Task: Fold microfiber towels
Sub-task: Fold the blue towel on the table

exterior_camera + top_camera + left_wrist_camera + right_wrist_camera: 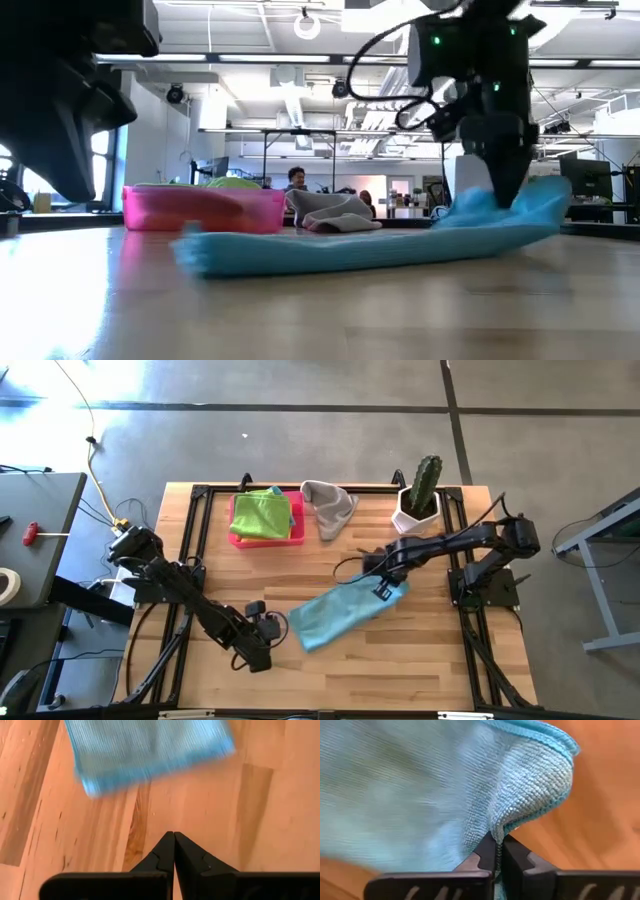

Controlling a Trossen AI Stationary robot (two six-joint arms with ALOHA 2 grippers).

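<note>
My right gripper has the light blue towel's lifted end. It will let go of that end on top of the towel's opposite end (313,632), close to my left gripper.
A light blue towel (345,612) lies folded into a long strip at the table's middle, slanting from near left to far right. My right gripper (383,588) is shut on its far right end. My left gripper (275,628) is shut and empty, just left of the strip's near left end (150,755). A grey towel (328,506) lies crumpled at the far edge. Green and lime towels (264,513) sit piled in the pink tray (240,540). My right gripper pinches the light blue towel's far right end at a folded corner (520,815) between its two fingers, coming from above and pointing down. That end (520,205) is lifted a little off the table. The rest of the strip lies flat on the wood.
A potted cactus (420,495) stands at the far right corner. The pink tray stands at the far edge, left of the grey towel. Bare wood (400,660) lies along the near edge.
</note>
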